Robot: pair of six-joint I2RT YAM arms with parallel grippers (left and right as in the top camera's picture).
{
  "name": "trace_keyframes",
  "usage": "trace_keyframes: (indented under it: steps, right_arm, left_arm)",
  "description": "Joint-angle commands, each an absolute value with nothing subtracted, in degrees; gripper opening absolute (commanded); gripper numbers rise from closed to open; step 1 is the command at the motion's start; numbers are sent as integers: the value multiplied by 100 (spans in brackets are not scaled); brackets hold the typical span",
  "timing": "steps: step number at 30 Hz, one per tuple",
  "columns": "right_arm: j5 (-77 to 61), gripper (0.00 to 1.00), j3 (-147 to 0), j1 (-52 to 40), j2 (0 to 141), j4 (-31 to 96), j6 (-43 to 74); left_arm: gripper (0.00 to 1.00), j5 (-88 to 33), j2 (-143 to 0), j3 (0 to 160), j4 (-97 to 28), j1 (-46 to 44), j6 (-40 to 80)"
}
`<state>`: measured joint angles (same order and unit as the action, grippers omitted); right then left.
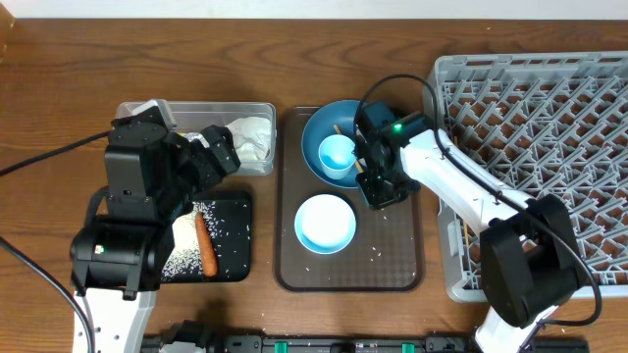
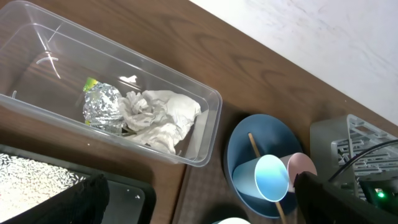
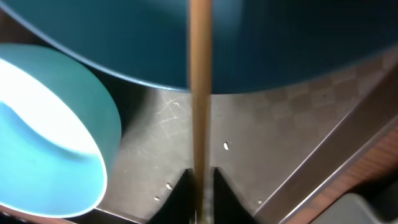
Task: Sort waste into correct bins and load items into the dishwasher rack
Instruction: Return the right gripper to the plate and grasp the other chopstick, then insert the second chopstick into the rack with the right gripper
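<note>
The light-blue cup in the dark-blue dish is next for my left gripper, which should go to it and close on the cup's rim point(image 1: 320, 155) point(image 2: 255, 179) facing the clear tub.
The clear tub point(image 1: 196, 108) holds the foil wrapper point(image 2: 102, 106) and white tissue point(image 2: 158, 115). The black tray point(image 1: 231, 211) holds the carrot point(image 1: 205, 245) and rice point(image 1: 182, 253). My left gripper point(image 2: 205, 205) is open and empty, above the tub's right end. The dark-blue dish point(image 1: 316, 132) holds the light-blue cup point(image 1: 337, 154), the pink cup point(image 2: 303, 167) and one chopstick point(image 2: 254, 144). My right gripper point(image 3: 200, 186) is shut on a chopstick point(image 3: 200, 93) at the dish's near rim. The white-and-pale-blue bowl point(image 1: 325, 223) stands on the brown tray. The grey rack point(image 1: 549, 147) is at the right.
The brown serving tray point(image 1: 392, 255) lies between the bins and the rack, with a few loose rice grains on it. The rack's left wall is close beside my right arm. Cables run across the left of the table.
</note>
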<state>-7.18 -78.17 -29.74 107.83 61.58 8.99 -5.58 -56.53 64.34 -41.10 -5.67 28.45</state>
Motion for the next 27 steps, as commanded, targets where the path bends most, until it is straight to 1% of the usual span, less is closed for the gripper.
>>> trace_keyframes:
  steps: [1,6,18,24,27]
  right_arm:
    - [-799,1,-7793,-3009,10704,6156,963]
    - [-797,1,-8025,-3002,10659,6543,965]
    - [-794,1,-9334,-2801,10092,7883,1070]
    - [-683,1,-9679,-2399,9679,8232,1068]
    - [-349,1,-9692,-1977,9426,8405,1068]
  left_arm:
    - [98,-486,-5653,6499,-4110,-537,2788]
    - [98,-486,-5653,6499,-4110,-537,2788]
    - [98,-486,-5653,6499,-4110,-537,2790]
    - [98,-486,-5653,6501,-4110,-537,2790]
    - [98,-486,-5653,6501,-4110,-537,2788]
